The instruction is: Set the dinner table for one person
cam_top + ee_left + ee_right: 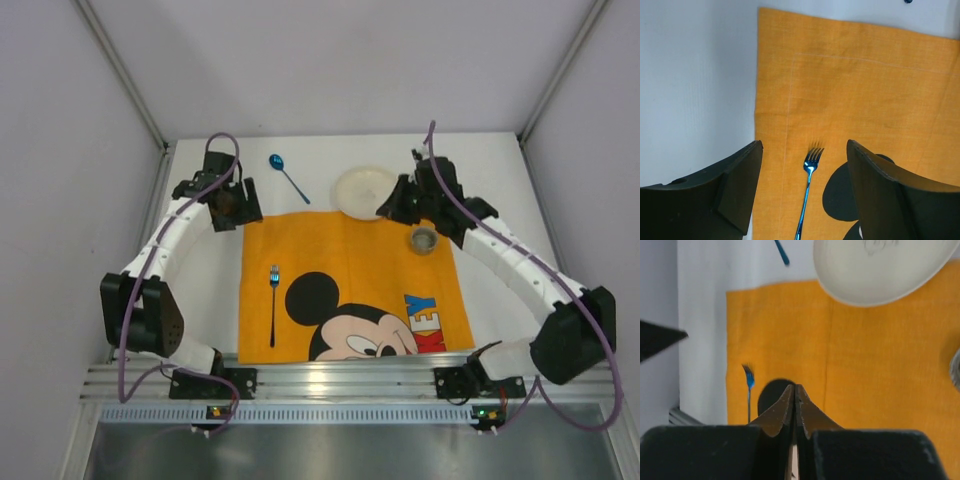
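Next, the left gripper moves to the blue spoon behind the cloth and closes on the spoon's handle (285,173) just under the spoon's bowl.
The white dinner table (500,170) carries an orange Mickey Mouse cloth (350,250). A blue fork (273,305) lies on the cloth's left side, also in the left wrist view (809,190) and the right wrist view (748,385). A blue spoon (287,176) lies on the table behind the cloth. A cream plate (366,191) sits at the cloth's far edge (875,267). A small metal cup (424,240) stands on the cloth's right. My left gripper (805,150) is open and empty above the cloth's far left corner. My right gripper (795,387) is shut and empty, beside the plate.
Grey walls enclose the table on three sides. An aluminium rail (330,380) runs along the near edge by the arm bases. Bare white table lies left of the cloth (695,85) and right of it (510,300).
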Controlling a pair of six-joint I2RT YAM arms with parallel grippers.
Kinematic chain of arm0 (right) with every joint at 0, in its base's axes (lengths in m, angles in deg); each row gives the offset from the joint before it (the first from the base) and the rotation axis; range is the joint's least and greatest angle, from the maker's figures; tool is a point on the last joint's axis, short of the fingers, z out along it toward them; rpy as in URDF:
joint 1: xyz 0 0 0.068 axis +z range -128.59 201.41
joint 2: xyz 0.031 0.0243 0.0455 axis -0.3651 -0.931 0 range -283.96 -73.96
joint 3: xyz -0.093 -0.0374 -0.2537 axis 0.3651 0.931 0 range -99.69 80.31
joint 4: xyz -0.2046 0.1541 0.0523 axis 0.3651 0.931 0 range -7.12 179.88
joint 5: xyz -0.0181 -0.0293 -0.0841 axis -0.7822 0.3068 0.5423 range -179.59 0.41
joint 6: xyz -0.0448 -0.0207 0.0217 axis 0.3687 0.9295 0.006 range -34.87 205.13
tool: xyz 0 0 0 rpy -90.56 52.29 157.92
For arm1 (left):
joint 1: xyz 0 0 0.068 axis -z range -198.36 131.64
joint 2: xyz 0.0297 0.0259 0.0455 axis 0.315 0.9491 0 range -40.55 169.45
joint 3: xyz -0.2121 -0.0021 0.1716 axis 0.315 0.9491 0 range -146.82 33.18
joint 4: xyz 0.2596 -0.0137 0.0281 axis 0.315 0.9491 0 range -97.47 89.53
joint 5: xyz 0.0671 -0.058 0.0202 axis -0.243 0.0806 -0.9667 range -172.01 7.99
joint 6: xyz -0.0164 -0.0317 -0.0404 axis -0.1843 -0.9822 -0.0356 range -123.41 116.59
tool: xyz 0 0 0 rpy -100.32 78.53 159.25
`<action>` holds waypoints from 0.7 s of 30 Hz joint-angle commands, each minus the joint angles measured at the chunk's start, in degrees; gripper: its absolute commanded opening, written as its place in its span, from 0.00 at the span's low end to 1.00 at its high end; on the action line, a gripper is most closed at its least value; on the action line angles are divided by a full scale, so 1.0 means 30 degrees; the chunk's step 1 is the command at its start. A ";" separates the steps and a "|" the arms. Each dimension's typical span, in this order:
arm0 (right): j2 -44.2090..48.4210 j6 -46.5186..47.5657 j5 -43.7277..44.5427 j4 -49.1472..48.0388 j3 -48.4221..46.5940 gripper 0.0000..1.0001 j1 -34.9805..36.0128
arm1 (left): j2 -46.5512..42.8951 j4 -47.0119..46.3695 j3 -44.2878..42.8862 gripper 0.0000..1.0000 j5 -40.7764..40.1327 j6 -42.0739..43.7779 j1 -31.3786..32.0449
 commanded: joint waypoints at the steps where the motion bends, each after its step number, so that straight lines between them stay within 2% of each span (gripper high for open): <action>1: 0.1969 -0.1339 0.0465 0.0513 0.3987 0.00 0.1422 | 0.1146 -0.1784 -0.0903 0.73 0.1317 0.0066 -0.0023; 4: 0.3905 -0.2013 0.1314 0.1128 0.5169 0.00 0.2274 | 0.2347 -0.2078 -0.1459 0.72 0.1933 -0.0081 -0.0023; 5: 0.4373 -0.2191 0.1461 0.1216 0.5433 0.04 0.2361 | 0.2584 -0.2078 -0.1635 0.72 0.2108 -0.0110 -0.0023; 7: 0.4437 -0.2513 0.2046 0.1393 0.5145 0.42 0.2362 | 0.2936 -0.1961 -0.2104 0.71 0.2519 -0.0140 -0.0023; 8: 0.4030 -0.2486 0.2397 0.1451 0.4852 0.70 0.2362 | 0.3054 -0.1903 -0.2221 0.71 0.2607 -0.0140 0.0006; 9: 0.3649 -0.2370 0.3009 0.1568 0.4472 0.79 0.2362 | 0.3055 -0.1844 -0.2309 0.71 0.2695 -0.0111 0.0035; 11: 0.1987 -0.1755 0.3832 0.1802 0.2951 0.90 0.2187 | 0.2706 -0.1669 -0.2281 0.71 0.2842 -0.0052 0.0035; 15: -0.1416 -0.0846 0.4363 0.3058 -0.0183 0.92 0.0349 | 0.1479 -0.1229 -0.1436 0.71 0.2987 0.0007 0.0094; 21: -0.6835 0.0208 0.5240 0.4700 -0.5162 0.87 -0.1881 | -0.1011 -0.0643 0.0764 0.71 0.2872 -0.0198 0.0123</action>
